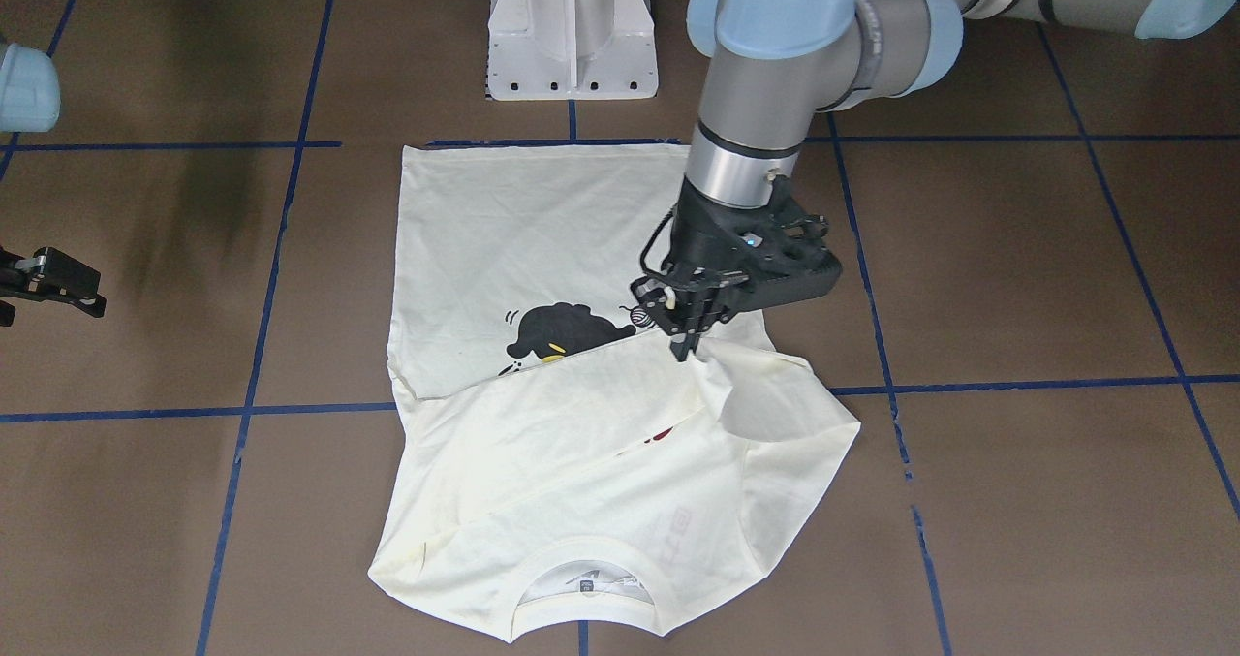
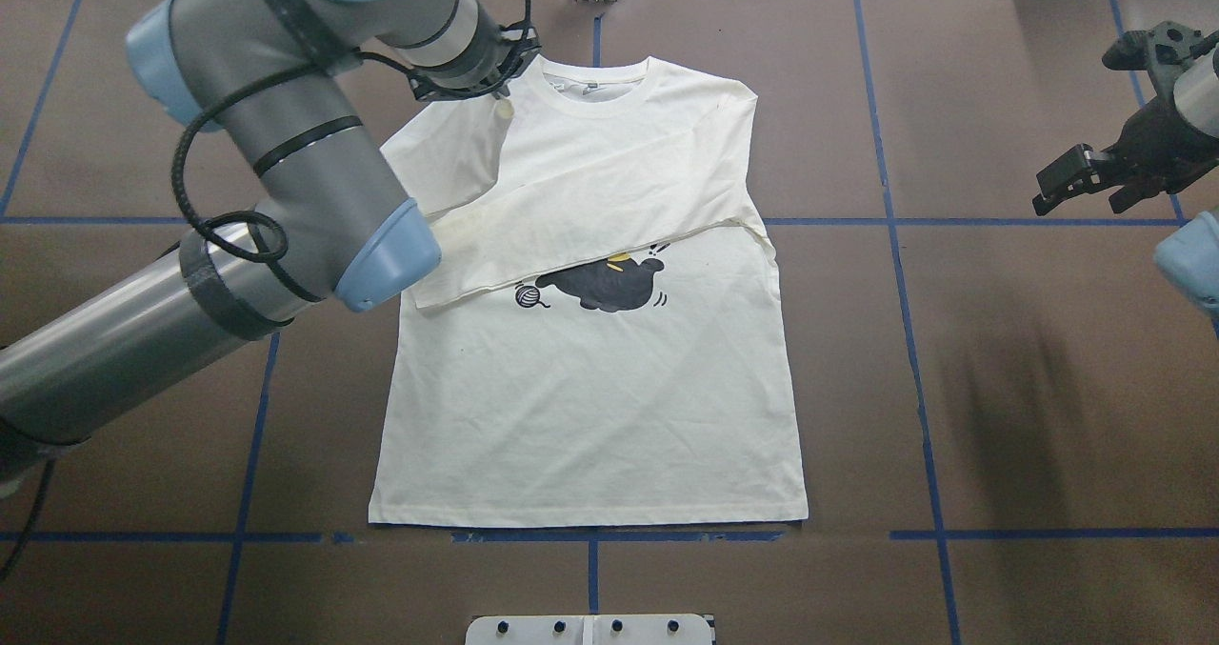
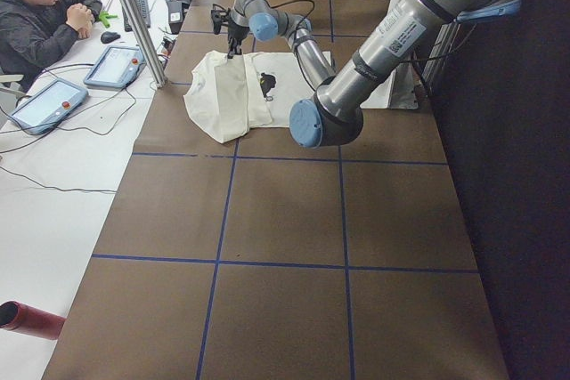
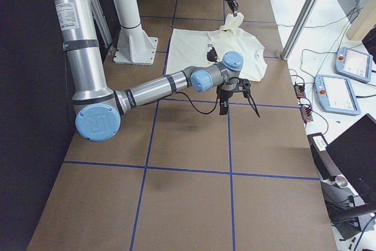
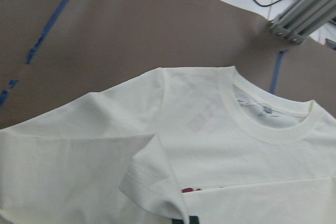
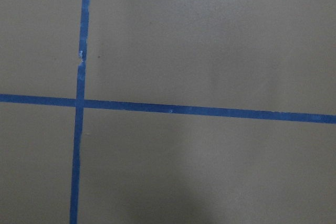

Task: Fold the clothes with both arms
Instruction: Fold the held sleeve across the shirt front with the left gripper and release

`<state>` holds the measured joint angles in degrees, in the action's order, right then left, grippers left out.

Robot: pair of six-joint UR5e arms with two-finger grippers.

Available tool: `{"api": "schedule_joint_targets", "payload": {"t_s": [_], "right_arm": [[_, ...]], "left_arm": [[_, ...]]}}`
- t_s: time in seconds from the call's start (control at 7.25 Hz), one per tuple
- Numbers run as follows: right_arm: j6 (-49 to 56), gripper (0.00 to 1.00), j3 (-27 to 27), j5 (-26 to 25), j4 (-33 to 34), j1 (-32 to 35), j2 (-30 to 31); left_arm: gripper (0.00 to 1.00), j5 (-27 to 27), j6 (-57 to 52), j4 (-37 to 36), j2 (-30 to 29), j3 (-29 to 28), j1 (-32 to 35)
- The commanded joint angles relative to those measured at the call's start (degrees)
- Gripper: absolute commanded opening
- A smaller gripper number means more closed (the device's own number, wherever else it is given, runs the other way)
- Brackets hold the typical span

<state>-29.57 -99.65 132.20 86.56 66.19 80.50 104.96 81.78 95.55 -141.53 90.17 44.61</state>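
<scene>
My left gripper needs to release the sleeve's cuff on the opposite side edge of the T-shirt, at the same level as the black cat [image 1: 414,294]. The cuff is now raised beside the cat, still short of that edge.
The cream-white T-shirt [image 2: 590,407] lies flat, print up, with the black cat [image 2: 605,285] showing and the collar [image 2: 595,92] at the near edge. One sleeve [image 2: 590,240] is folded across the chest. My left gripper [image 1: 687,344] is shut on the other sleeve's cuff [image 5: 152,179] and holds it raised above the shirt, near the collar [image 5: 273,124]. My right gripper [image 2: 1081,188] hangs open over bare table well off the shirt's side, with nothing between its fingers [image 4: 239,107].
The white pedestal [image 1: 572,36] stands just behind the shirt's hem. Blue tape lines [image 6: 79,103] grid the brown table. A person [image 3: 44,6] sits at a side desk with teach pendants [image 3: 111,67] and an aluminium post [image 3: 134,15].
</scene>
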Motion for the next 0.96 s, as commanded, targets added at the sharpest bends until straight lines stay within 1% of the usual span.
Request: {"api": "schedule_joint_targets", "payload": {"t_s": [0.0,0.14,0.28,0.41,0.55,0.69,0.83], "right_arm": [[-0.31,1.0,0.16,0.25,-0.07,0.08,0.1],[-0.49,1.0,0.33,0.16,0.01,0.08,0.1],[-0.58,1.0,0.42,0.16,-0.07,0.08,0.1],[-0.67,1.0,0.51,0.08,-0.07,0.08,0.1],[-0.67,1.0,0.6,0.07,0.01,0.08,0.1],[-0.67,1.0,0.69,0.07,0.01,0.08,0.1],[-0.75,1.0,0.95,0.16,-0.07,0.08,0.01]], "left_arm": [[0.0,2.44,2.92,0.42,-5.77,-1.58,-4.76],[0.0,-2.17,4.77,2.08,-6.3,-2.19,-10.28],[0.0,-5.78,6.27,2.45,-7.7,-4.81,-14.86],[0.0,-6.6,7.15,5.58,-8.67,-9.18,-15.78],[0.0,-8.52,7.34,8.57,-9.03,-12.97,-17.18],[0.0,-10.46,7.77,10.26,-9.73,-15.7,-18.84],[0.0,-11.0,11.43,11.23,-12.95,-21.3,-20.86]]}}
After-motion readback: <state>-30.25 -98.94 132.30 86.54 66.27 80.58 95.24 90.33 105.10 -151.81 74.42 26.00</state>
